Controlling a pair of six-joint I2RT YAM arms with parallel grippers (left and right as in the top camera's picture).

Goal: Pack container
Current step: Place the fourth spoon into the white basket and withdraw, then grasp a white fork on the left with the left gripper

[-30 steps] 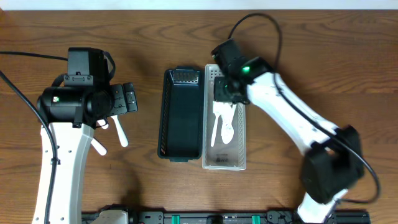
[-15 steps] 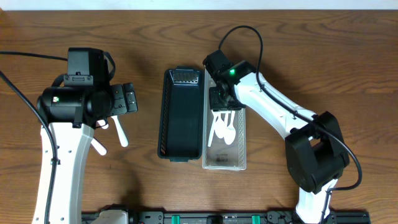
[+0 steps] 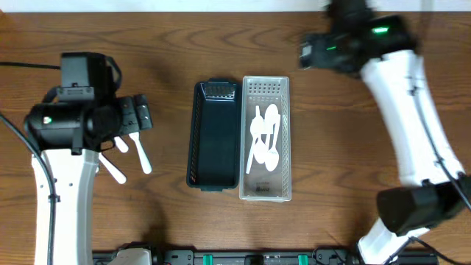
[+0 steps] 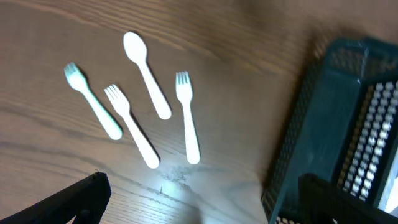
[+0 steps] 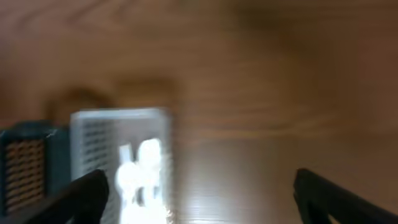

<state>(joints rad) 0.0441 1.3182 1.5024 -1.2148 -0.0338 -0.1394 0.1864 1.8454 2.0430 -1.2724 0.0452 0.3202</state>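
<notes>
The robot's left gripper will close on the fork's head [image 3: 135, 135] [image 4: 185, 95], just under its tines, to take the white fork closest to the dark container.
A clear white container [image 3: 266, 185] holds several white spoons [image 3: 265, 136]; beside it on the left stands an empty dark container [image 3: 215, 140]. Loose white cutlery [image 3: 142, 157] lies on the wood at the left. The left wrist view shows it as one spoon [image 4: 147, 74] and three forks [image 4: 187, 117]. My left gripper [image 3: 145, 118] hangs open above them, holding nothing [image 4: 199, 208]. My right gripper [image 3: 306, 53] is open and empty just beyond the white container's back right corner. Its blurred wrist view shows the white container [image 5: 93, 134] with the spoons [image 5: 140, 171] at lower left.
The dark container [image 4: 348, 137] fills the right side of the left wrist view, close to the forks. Bare wood lies to the right of the white container. A black rail [image 3: 243, 258] runs along the table's front edge.
My right gripper opened, left a spoon in the white container, and swung up and back, somewhat to the right. The left arm shifted slightly left.
</notes>
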